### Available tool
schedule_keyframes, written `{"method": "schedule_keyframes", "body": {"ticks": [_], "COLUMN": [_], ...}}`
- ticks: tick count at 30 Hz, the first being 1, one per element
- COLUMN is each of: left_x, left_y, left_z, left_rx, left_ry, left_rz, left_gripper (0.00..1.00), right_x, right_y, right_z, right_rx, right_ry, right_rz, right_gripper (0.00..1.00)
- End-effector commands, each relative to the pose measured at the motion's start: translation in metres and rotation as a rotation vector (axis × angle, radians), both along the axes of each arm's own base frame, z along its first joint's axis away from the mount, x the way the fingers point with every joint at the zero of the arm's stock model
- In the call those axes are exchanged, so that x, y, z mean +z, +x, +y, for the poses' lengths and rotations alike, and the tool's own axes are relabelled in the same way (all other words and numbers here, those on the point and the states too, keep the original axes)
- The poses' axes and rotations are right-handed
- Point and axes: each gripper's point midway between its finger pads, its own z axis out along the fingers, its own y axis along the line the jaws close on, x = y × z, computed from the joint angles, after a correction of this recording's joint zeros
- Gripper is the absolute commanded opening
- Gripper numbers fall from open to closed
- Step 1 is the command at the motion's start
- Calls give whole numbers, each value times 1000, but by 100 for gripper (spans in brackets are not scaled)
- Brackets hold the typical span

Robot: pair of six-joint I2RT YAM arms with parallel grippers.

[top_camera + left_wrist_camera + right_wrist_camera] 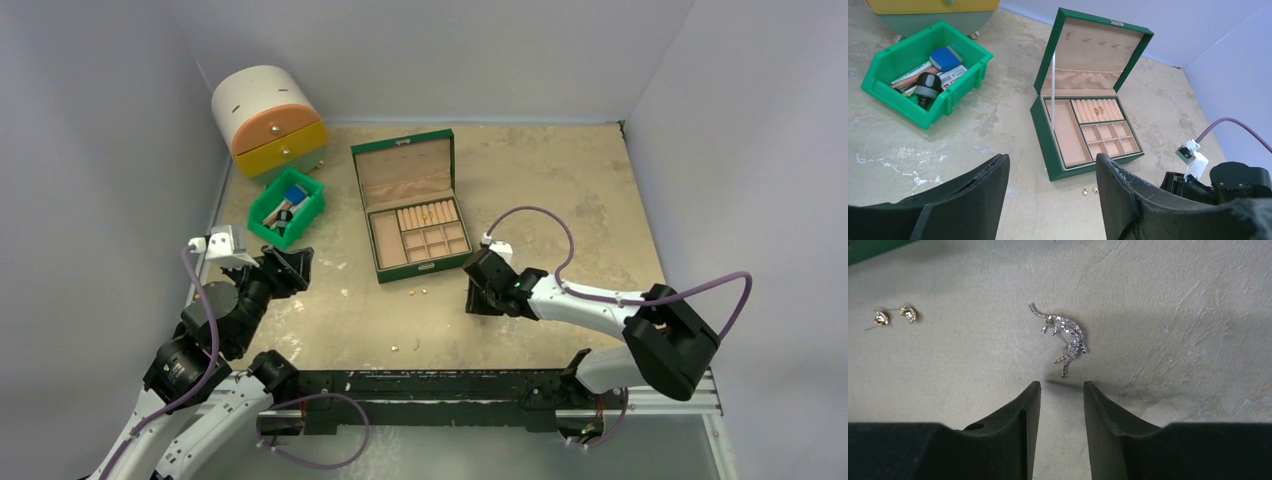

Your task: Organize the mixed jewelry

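Note:
The silver charm's lower end is just past my open fingers, so my right gripper should lift, move farther forward and pinch the end of the charm's outer curve point(1084, 349).
A sparkly silver charm point(1064, 337) lies on the tabletop just ahead of my right gripper point(1061, 385). That gripper is open, its jaws a narrow gap apart with only bare table between them. Two gold studs point(895, 316) lie to the charm's left, in front of the open green jewelry box point(1048, 145). The overhead view shows these studs point(418, 292), two more small pieces point(405, 346) nearer the front edge, and my right gripper point(480, 292) low over the table. A gold piece point(1099, 111) rests in the box's ring rolls. My left gripper point(1052, 157) is open and empty, hovering left of the box.
A green plastic bin point(262, 215) of blue and wooden bits stands at the back left. Behind it is a round drawer unit point(265, 110) with orange and yellow drawers. White walls close in the table's left, back and right sides.

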Motion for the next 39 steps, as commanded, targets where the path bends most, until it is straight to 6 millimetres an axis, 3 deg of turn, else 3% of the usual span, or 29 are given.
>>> {"method": "schedule_keyframes", "body": {"ticks": [1,17,26,34,39], "left_x": [9,7,7,8,8], "left_y": [3,4,4,3,3], "left_z": [-2,-2,-2,-1,-1], "left_rx": [4,5,7,7,6], "left_ry": [-25,-22,-21,-23,-25], "left_rz": [-28,-23,-23,-26,-27], "left_gripper": [64,64,64,64,64], "right_x": [12,-3,0,20,42], "right_y": [20,23,21,21,22], "right_z": [7,1,-2,-5,-11], "right_rx": [-89,-147,-150,-153,-165], "right_ry": [28,-29,-26,-1,21], "right_rz": [-72,-56,-61,-95,-142], "right_gripper": [39,25,1,0,0]}}
